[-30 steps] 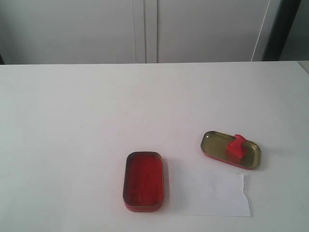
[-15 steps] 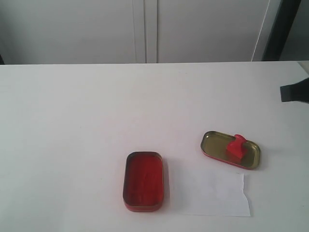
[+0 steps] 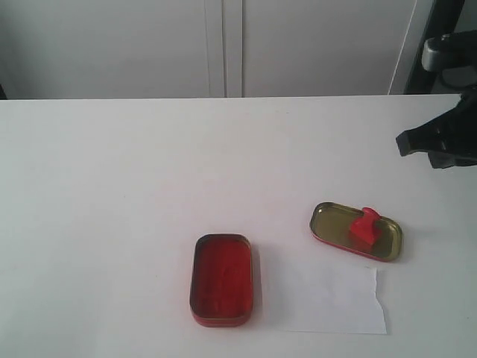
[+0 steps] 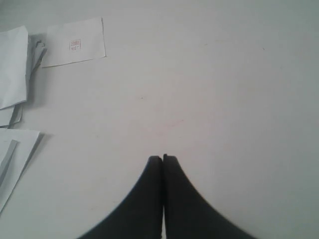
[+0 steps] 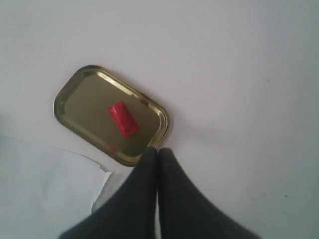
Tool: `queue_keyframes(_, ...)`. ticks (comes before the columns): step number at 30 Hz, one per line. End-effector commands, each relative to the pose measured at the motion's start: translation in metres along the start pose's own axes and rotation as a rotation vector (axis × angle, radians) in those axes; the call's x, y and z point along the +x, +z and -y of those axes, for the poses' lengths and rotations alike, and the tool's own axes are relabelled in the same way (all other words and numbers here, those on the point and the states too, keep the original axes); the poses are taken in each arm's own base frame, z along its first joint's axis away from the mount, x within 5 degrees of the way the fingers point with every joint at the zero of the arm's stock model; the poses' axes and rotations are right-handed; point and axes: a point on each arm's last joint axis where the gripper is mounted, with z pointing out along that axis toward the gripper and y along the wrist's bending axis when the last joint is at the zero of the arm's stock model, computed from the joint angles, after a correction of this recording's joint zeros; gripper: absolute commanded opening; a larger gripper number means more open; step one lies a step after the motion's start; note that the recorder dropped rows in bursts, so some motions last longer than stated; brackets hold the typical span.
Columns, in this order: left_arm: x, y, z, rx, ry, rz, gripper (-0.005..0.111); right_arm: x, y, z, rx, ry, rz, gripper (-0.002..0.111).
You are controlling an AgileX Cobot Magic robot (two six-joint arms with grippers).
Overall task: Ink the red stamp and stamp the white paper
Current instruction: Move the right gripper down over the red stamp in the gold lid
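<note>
The robot's right gripper will next go to the red stamp's rounded handle (image 3: 369,215) (image 5: 123,118), above the stamp's wide base in the gold-lined tin lid, and close there.
The small red stamp (image 3: 364,226) stands inside the gold-lined tin lid (image 3: 332,224) at the right of the table; it also shows from above in the right wrist view (image 5: 123,118), on the lid (image 5: 84,99). The white paper (image 3: 328,298) lies in front of the lid, its notched corner toward the right (image 5: 45,189). The oblong tin of red ink (image 3: 221,279) sits left of the paper. My right gripper (image 5: 158,149) is shut and empty, high above the table beside the lid; its arm (image 3: 440,138) enters at the right edge. My left gripper (image 4: 162,158) is shut and empty over bare table.
In the left wrist view, a small stamped paper slip (image 4: 74,42) and a stack of white sheets (image 4: 12,64) lie at one side of the table. Grey cabinet doors (image 3: 223,45) stand behind the table's far edge.
The right arm has come into the exterior view from the right edge and moved leftward and down. The stamp, lid, tin and paper have not moved.
</note>
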Motion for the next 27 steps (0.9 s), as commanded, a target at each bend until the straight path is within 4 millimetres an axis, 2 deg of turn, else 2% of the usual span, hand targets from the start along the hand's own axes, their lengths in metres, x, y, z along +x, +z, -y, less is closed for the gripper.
queue_keyframes(1, 0.001, 0.0, 0.0, 0.005, -0.012, 0.001, 0.0, -0.01, 0.018, 0.003, -0.01, -0.03, -0.087, 0.0)
queue_keyframes(5, 0.001, 0.0, 0.0, 0.005, -0.012, 0.001, 0.0, -0.018, 0.036, 0.004, -0.036, -0.086, -0.195, 0.0)
queue_keyframes(14, 0.001, 0.0, 0.0, 0.005, -0.012, 0.001, 0.0, -0.028, 0.071, 0.003, -0.091, -0.122, -0.304, 0.0)
queue_keyframes(18, 0.001, 0.0, 0.0, 0.005, -0.012, 0.001, 0.0, -0.027, 0.08, 0.002, -0.116, -0.18, -0.315, 0.0)
queue_keyframes(24, 0.001, 0.0, 0.0, 0.005, -0.012, 0.001, 0.0, -0.028, 0.089, -0.012, -0.216, -0.317, -0.298, 0.0)
queue_keyframes(27, 0.001, 0.0, 0.0, 0.005, -0.012, 0.001, 0.0, -0.028, 0.094, -0.02, -0.228, -0.372, -0.299, 0.007)
